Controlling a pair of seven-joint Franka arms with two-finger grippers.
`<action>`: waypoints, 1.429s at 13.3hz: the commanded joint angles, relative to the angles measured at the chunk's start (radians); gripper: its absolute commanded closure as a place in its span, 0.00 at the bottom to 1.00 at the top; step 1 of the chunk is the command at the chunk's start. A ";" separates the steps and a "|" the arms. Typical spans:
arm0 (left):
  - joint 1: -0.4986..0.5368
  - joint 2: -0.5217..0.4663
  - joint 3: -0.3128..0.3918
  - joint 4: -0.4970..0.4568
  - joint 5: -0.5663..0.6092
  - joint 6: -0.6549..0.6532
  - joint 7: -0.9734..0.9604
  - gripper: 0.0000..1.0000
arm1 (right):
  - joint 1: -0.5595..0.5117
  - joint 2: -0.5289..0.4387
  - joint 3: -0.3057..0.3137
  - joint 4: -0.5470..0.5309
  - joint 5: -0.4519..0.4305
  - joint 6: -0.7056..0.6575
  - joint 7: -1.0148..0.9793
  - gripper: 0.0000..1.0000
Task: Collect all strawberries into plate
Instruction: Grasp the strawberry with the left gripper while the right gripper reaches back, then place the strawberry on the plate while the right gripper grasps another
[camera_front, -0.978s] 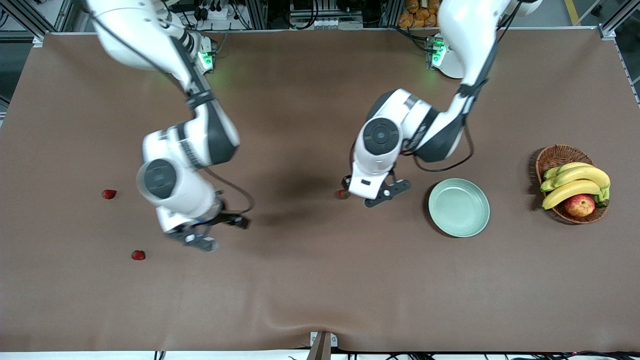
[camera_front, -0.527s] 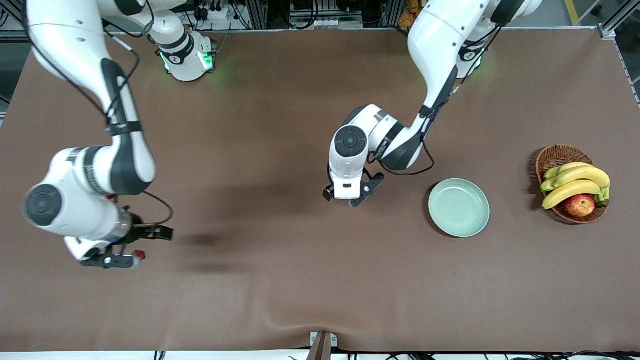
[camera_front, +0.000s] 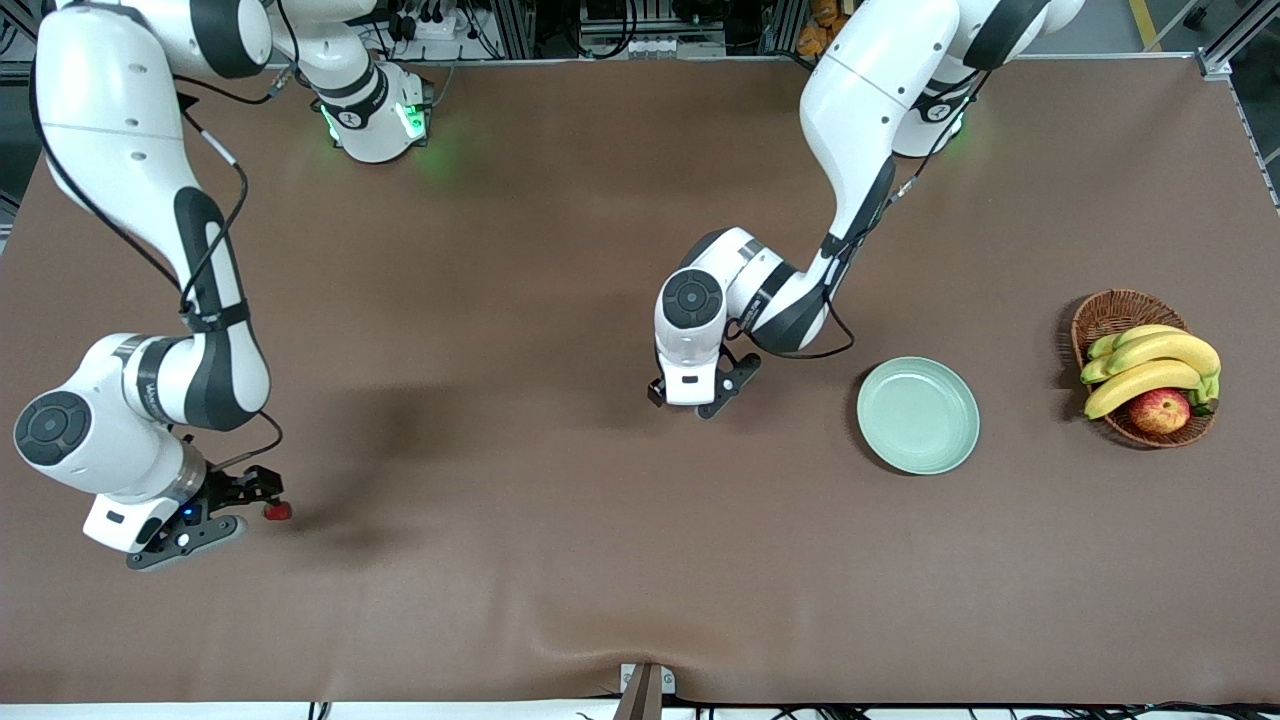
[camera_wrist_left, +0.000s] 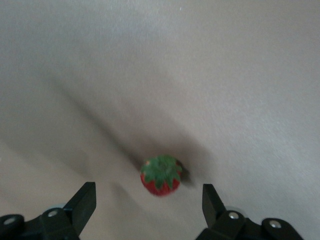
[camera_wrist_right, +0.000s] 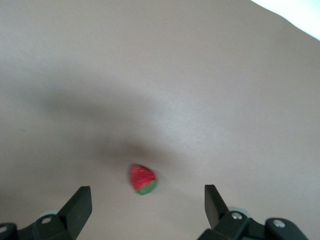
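The robot's right gripper will close on the red middle of the strawberry (camera_front: 277, 511) (camera_wrist_right: 143, 178) just ahead of its fingers, with the green leaves toward the gripper.
The pale mint-green plate (camera_front: 918, 415) lies bare near the left arm's end of the table. My left gripper (camera_front: 692, 394) is open over the table's middle, beside the plate. It hides one strawberry in the front view. In the left wrist view that strawberry (camera_wrist_left: 161, 175) lies on the cloth, just ahead of the gap of the left gripper (camera_wrist_left: 147, 206). My right gripper (camera_front: 245, 505) is open, low at the right arm's end, next to a second strawberry (camera_front: 277, 511). In the right wrist view this strawberry (camera_wrist_right: 143, 179) lies ahead of the right gripper (camera_wrist_right: 146, 206). The third strawberry is hidden.
A brown wicker basket (camera_front: 1112, 308) with bananas (camera_front: 1150, 365) and a red-yellow apple (camera_front: 1159, 410) stands at the left arm's end, past the plate. The brown cloth has a raised fold (camera_front: 560, 630) at the table edge nearest the front camera.
My right arm has swung toward its end of the table and come down beside the strawberry nearest the camera. My left gripper has shifted over the middle strawberry, which now hides under it.
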 joint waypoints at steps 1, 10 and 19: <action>-0.005 0.022 0.008 0.014 0.042 0.018 -0.024 0.27 | -0.039 0.037 0.020 0.010 -0.009 0.080 -0.233 0.00; 0.149 -0.111 -0.073 0.002 0.027 -0.037 -0.001 1.00 | -0.033 0.077 0.043 -0.018 0.011 0.120 -0.491 0.00; 0.648 -0.328 -0.248 -0.208 0.094 -0.327 0.602 1.00 | -0.038 0.089 0.057 -0.058 0.057 0.123 -0.499 0.00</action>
